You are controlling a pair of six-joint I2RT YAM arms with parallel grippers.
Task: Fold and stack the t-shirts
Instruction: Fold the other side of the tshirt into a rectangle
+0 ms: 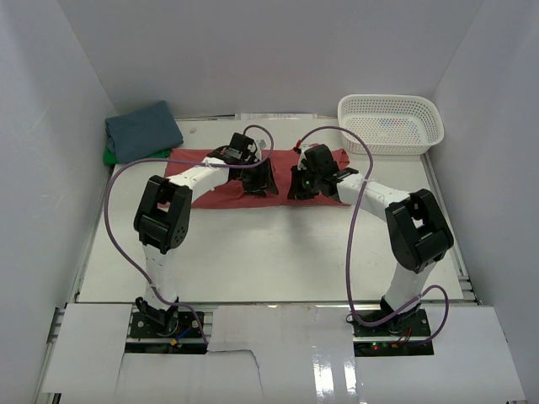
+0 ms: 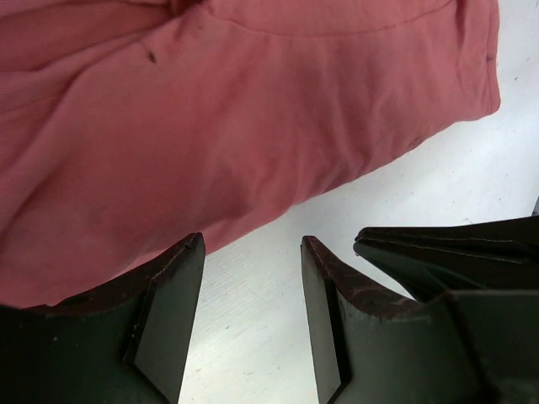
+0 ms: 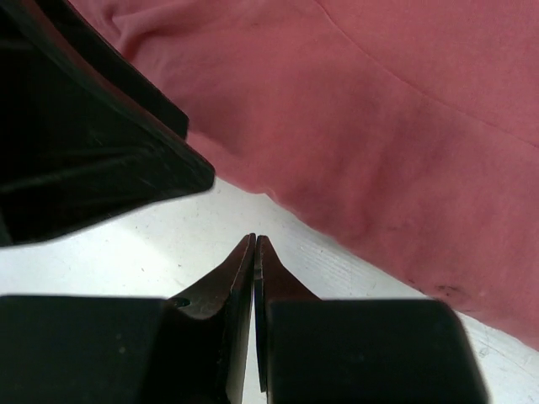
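My left gripper is to move first, still open, toward the coral-red t-shirt's back corner [image 1: 187,156], the one closest to the slate-blue t-shirt, and next shut its fingers near that corner.
The coral-red t-shirt [image 1: 221,187] lies flattened across the back middle of the table. It fills the top of the left wrist view [image 2: 219,126] and the right wrist view [image 3: 396,126]. My left gripper [image 1: 268,180] is open and empty, just off the shirt's near edge [image 2: 253,244]. My right gripper [image 1: 301,183] is shut and empty over bare table beside the same edge [image 3: 254,240]. The slate-blue t-shirt [image 1: 143,130] lies folded at the back left on the bright green t-shirt [image 1: 109,156], of which only an edge shows.
A white mesh basket [image 1: 390,123] stands at the back right. White walls close in the table on three sides. The two grippers are close together at the shirt's middle; the other gripper's dark body shows in each wrist view.
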